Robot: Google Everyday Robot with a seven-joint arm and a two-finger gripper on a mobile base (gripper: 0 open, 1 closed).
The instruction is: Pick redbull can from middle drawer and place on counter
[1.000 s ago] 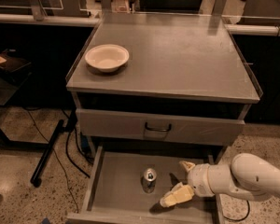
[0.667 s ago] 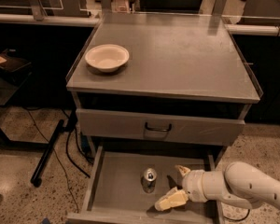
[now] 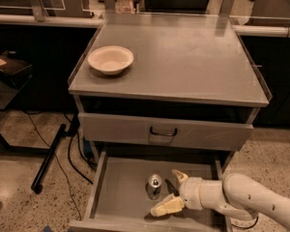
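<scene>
The gripper will close around the middle of the redbull can (image 3: 154,187) in the open drawer, with the can's top staying above its fingers.
The redbull can (image 3: 154,185) stands upright on the floor of the open middle drawer (image 3: 121,192), near its middle. My gripper (image 3: 172,192) is inside the drawer just right of the can, open. One cream finger (image 3: 167,207) lies low in front of the can's right side, the other (image 3: 179,176) is behind it. The can is beside the fingers, not between them. My white arm reaches in from the lower right. The counter (image 3: 183,57) is the grey cabinet top above.
A cream bowl (image 3: 110,59) sits on the counter's left side. A closed drawer front with a black handle (image 3: 163,132) is above the open drawer. Black cables and a stand leg (image 3: 50,158) are on the floor to the left.
My gripper has moved left across the drawer, closer to the can. The can has not moved.
</scene>
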